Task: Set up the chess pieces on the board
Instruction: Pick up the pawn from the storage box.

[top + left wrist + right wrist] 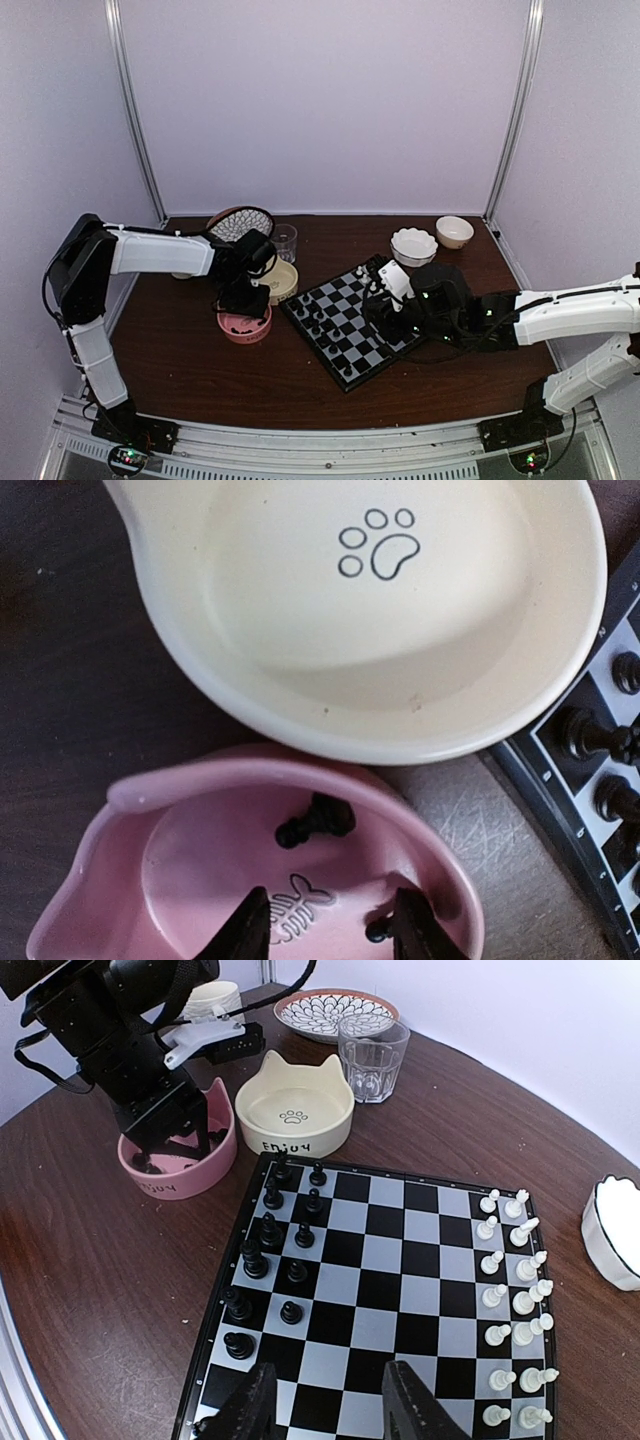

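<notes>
One black piece lies under the left gripper's finger by the side of the pink bowl, so the robot should move outward and pick up the black piece [318, 820] behind the fish print.
The board [400, 1260] lies tilted on the brown table and also shows in the top view [345, 300]. Black chess pieces [270, 1230] stand in two columns on its left side, white chessmen [510, 1290] on its right. My left gripper [330, 935] is open inside a pink bowl [130, 790], over the fish print. At least three black pieces lie there, among them one on its side [315, 822] and one beside the right fingertip [378, 930]. My right gripper [325, 1400] is open and empty, high over the board's near rows. In the top view it [378, 305] is over the board's right part.
A cream paw-print bowl [300, 710] sits right behind the pink bowl [150, 1182]. A glass [372, 1055] and a patterned plate [335, 1012] stand behind it. A white scalloped bowl [413, 245] and a small cream bowl [454, 231] stand at the back right.
</notes>
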